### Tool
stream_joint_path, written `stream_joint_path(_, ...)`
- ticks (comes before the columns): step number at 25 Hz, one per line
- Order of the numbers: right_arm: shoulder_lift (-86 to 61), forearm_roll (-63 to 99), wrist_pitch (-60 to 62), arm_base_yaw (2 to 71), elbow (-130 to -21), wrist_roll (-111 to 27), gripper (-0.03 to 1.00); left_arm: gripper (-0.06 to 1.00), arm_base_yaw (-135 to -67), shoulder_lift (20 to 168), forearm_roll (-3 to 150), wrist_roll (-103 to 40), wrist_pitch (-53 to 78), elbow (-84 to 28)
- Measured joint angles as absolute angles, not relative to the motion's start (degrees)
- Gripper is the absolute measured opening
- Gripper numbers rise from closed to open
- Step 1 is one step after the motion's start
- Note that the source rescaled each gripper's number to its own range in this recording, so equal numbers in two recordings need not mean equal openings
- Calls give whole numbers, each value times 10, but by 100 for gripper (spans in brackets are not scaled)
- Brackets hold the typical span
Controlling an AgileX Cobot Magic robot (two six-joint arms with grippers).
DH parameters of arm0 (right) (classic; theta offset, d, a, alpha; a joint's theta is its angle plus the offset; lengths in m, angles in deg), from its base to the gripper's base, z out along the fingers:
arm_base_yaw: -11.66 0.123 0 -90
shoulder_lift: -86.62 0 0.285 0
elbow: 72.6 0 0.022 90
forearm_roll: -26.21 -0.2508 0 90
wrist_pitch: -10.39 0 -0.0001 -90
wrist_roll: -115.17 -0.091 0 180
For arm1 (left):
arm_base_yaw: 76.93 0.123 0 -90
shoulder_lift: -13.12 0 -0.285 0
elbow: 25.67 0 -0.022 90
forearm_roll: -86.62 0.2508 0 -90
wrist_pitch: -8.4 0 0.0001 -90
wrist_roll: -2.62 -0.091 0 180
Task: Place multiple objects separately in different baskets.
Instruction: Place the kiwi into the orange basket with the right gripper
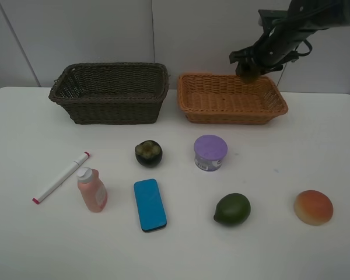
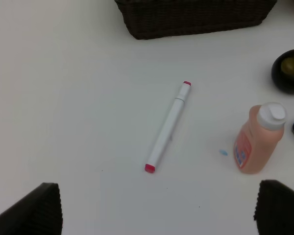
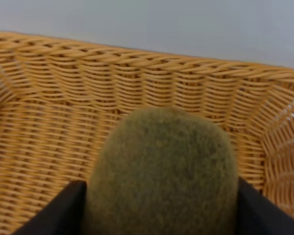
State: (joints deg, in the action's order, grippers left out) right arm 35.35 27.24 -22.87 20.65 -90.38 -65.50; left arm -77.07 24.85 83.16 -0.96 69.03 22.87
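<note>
The robot's right gripper should release the brown kiwi on the light orange basket's bottom (image 1: 244,101) (image 3: 183,185), off-centre and away from the dark brown basket.
My right gripper (image 1: 249,69) is shut on the brown kiwi (image 3: 161,171) and holds it above the back right of the light orange basket (image 1: 189,99). The dark brown basket (image 1: 108,93) stands to its left. On the table lie the white red-tipped marker (image 1: 61,177), pink bottle (image 1: 92,189), flat blue block (image 1: 150,204), dark mangosteen (image 1: 148,153), purple-lidded tub (image 1: 210,152), green fruit (image 1: 232,209) and orange-red fruit (image 1: 313,206). My left gripper (image 2: 157,215) is open above the table near the marker (image 2: 168,127) and bottle (image 2: 257,139); it is out of the exterior high view.
The white table (image 1: 280,163) ends at a pale wall behind the baskets. The items lie spread over the table's front half. The right arm (image 1: 291,29) reaches in from the upper right.
</note>
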Motion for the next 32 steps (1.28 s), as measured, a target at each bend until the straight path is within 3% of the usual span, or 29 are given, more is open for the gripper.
stream_joint_path(10, 428, 272, -227, 207, -906, -655, 1, 100, -771, 249, 832, -10, 690, 229)
stream_joint_path(32, 433, 272, -212, 207, -907, -654, 1, 100, -771, 249, 832, -10, 690, 229)
